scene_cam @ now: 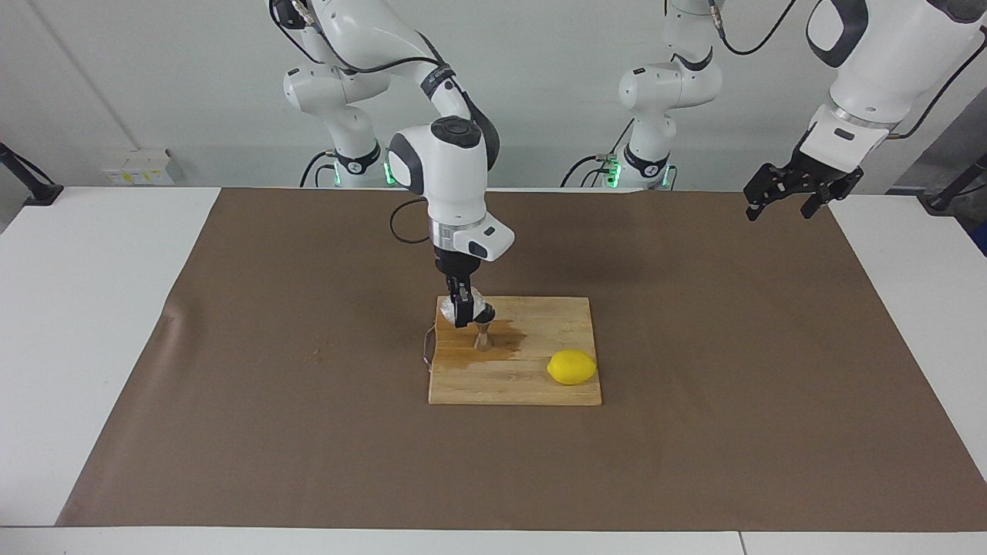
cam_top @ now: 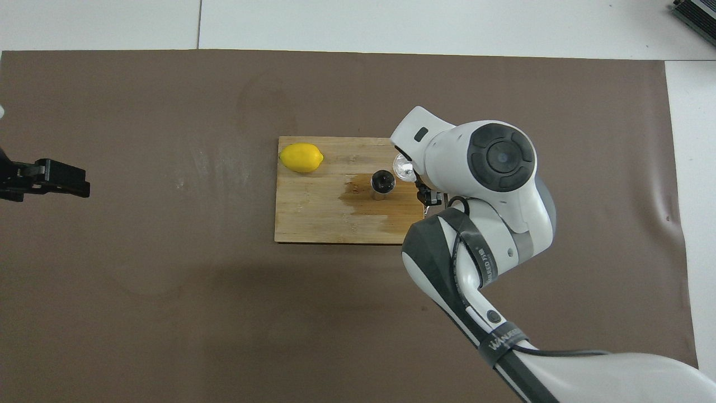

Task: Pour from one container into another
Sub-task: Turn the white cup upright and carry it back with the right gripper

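My right gripper is to act next. It will stand the glass cup on the brown mat (cam_top: 528,187) well beyond the board's wet-stained side.
A steel hourglass jigger (scene_cam: 483,337) (cam_top: 382,184) stands on a wooden cutting board (scene_cam: 540,385) (cam_top: 313,218), in a wet patch. My right gripper (scene_cam: 463,308) is shut on the clear faceted glass cup (scene_cam: 480,307) (cam_top: 404,167) and holds it tilted just above the jigger's rim. My left gripper (scene_cam: 780,202) (cam_top: 56,179) waits in the air over the brown mat at the left arm's end of the table, holding nothing.
A yellow lemon (scene_cam: 571,367) (cam_top: 301,157) lies on the board, farther from the robots than the jigger and toward the left arm's end. A dark wet stain (scene_cam: 505,343) (cam_top: 363,198) spreads around the jigger. A brown mat (scene_cam: 231,385) covers the table.
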Robot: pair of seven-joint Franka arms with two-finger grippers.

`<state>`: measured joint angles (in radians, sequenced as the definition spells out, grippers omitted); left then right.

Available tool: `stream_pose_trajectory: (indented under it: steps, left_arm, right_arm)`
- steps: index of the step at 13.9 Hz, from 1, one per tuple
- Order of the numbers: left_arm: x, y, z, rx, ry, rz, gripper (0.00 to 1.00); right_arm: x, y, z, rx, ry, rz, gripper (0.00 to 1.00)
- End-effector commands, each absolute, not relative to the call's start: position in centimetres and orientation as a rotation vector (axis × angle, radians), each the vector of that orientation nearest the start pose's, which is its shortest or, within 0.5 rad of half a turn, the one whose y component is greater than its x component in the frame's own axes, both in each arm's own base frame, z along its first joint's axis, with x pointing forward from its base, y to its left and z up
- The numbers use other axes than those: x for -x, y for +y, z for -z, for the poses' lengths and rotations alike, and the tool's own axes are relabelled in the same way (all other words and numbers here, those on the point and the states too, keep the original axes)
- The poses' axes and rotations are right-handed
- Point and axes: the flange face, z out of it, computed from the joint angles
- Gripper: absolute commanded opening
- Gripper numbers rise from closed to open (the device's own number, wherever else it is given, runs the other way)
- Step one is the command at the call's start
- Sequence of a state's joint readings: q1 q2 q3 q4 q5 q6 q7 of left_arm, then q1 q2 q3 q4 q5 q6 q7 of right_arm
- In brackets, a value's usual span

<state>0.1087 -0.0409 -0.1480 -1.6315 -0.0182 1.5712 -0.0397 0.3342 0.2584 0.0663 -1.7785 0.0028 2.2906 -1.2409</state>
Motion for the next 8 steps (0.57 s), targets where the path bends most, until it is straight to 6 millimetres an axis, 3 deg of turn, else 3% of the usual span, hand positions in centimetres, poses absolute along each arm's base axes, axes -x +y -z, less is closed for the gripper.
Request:
stream_pose_trajectory:
  steps: [1, 4, 8]
  left_arm:
    - [-53.1, -2.3, -61.9, 3.161, 0.009, -0.046, 1.0]
    - [-53.1, -2.3, -62.0, 3.161, 0.009, -0.043, 1.0]
    - [-53.1, -2.3, -62.0, 3.161, 0.009, -0.043, 1.0]
  right_arm:
    - [-61.4, 20.7, -43.9, -2.165, 2.206, -0.472, 0.29]
    - [-62.5, 14.8, -42.7, -2.293, 2.207, -0.604, 0.29]
    - [-62.1, 6.8, -40.5, -2.331, 2.264, -0.693, 0.29]
